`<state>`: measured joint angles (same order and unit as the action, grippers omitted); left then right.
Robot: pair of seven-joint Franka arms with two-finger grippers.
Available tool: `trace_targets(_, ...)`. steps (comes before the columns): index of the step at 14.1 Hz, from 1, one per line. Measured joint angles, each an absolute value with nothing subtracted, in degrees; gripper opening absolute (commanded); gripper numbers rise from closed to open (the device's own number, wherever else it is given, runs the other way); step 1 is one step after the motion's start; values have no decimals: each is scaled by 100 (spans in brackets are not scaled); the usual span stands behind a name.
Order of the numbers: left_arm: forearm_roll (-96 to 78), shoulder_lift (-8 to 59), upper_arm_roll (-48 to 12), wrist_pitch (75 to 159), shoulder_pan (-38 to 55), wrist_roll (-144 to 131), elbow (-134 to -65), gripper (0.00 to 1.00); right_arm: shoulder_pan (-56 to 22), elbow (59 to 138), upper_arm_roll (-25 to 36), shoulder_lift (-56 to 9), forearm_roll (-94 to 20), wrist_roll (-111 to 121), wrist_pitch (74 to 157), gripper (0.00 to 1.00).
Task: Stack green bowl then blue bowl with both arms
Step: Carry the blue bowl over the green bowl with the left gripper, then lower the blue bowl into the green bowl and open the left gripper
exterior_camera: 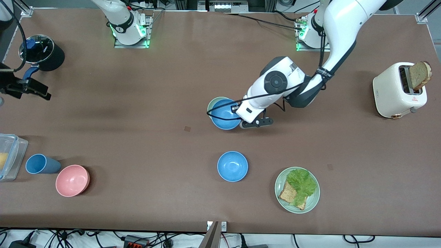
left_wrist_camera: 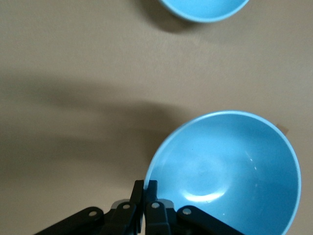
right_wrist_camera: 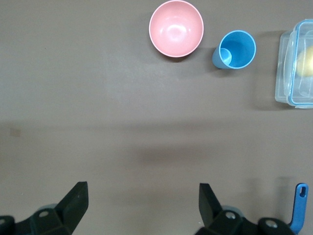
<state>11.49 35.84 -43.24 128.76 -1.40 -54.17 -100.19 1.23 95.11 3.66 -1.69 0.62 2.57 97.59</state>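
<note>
My left gripper has the sky-blue bowl. It will let it go tilted inside the pale green bowl [exterior_camera: 221,109] whose rim shows beneath it.
My left gripper [exterior_camera: 238,110] is shut on the rim of a sky-blue bowl [exterior_camera: 225,116] and holds it tilted over the pale green bowl [exterior_camera: 213,102]. Only an arc of the green bowl's rim shows past the blue one, and I cannot tell whether the two touch. In the left wrist view my fingers [left_wrist_camera: 145,188] pinch the blue bowl's [left_wrist_camera: 230,171] edge and the green bowl is hidden. A second blue bowl [exterior_camera: 232,166] sits on the table nearer to the front camera, and its edge shows in the left wrist view [left_wrist_camera: 205,7]. My right gripper [exterior_camera: 34,89] [right_wrist_camera: 142,193] is open and empty over the right arm's end of the table.
A pink bowl [exterior_camera: 72,180], a blue cup [exterior_camera: 41,164] and a clear lidded container [exterior_camera: 10,155] sit at the right arm's end, with a black pot [exterior_camera: 41,51] farther from the front camera. A plate with toast and lettuce [exterior_camera: 311,203] and a toaster [exterior_camera: 399,89] stand toward the left arm's end.
</note>
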Motion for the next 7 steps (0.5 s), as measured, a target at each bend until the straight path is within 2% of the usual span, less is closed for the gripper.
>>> trace_targets(7,1283,3587,-4290,13221,24,-5477,-10404,2,116,9568,245,-115,62,256,9727,100)
